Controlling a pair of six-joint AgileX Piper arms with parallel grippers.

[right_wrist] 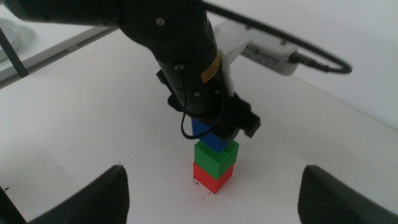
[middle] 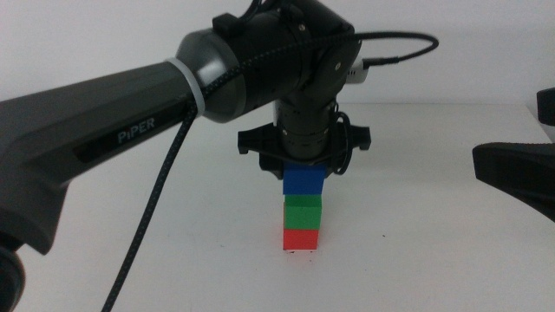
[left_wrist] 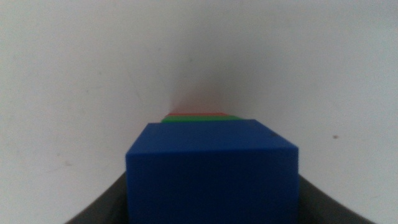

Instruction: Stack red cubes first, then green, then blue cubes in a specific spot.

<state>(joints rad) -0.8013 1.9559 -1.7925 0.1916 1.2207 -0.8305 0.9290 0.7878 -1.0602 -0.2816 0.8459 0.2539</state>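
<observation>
Next, my left gripper lets go of the blue cube flat on top of the green cube (middle: 302,181), lined up with the red cube.
The red cube (middle: 301,237) sits on the white table, the green cube (middle: 303,211) on it and the blue cube (middle: 303,181) held just above, all aligned. My left gripper (middle: 303,172) comes straight down from above and is shut on the blue cube (left_wrist: 211,168); in the left wrist view only slivers of the green cube (left_wrist: 233,117) and the red cube (left_wrist: 199,112) show behind it. The stack covers the marked spot; tiny specks show at its base (middle: 299,252). My right gripper (middle: 512,173) waits open at the right, apart from the stack (right_wrist: 214,165).
The left arm (middle: 130,113) and its cable (middle: 147,225) cross the left half of the middle view. The table's far edge (middle: 451,104) runs behind the stack. A table edge with a pale round object (right_wrist: 12,31) shows in the right wrist view.
</observation>
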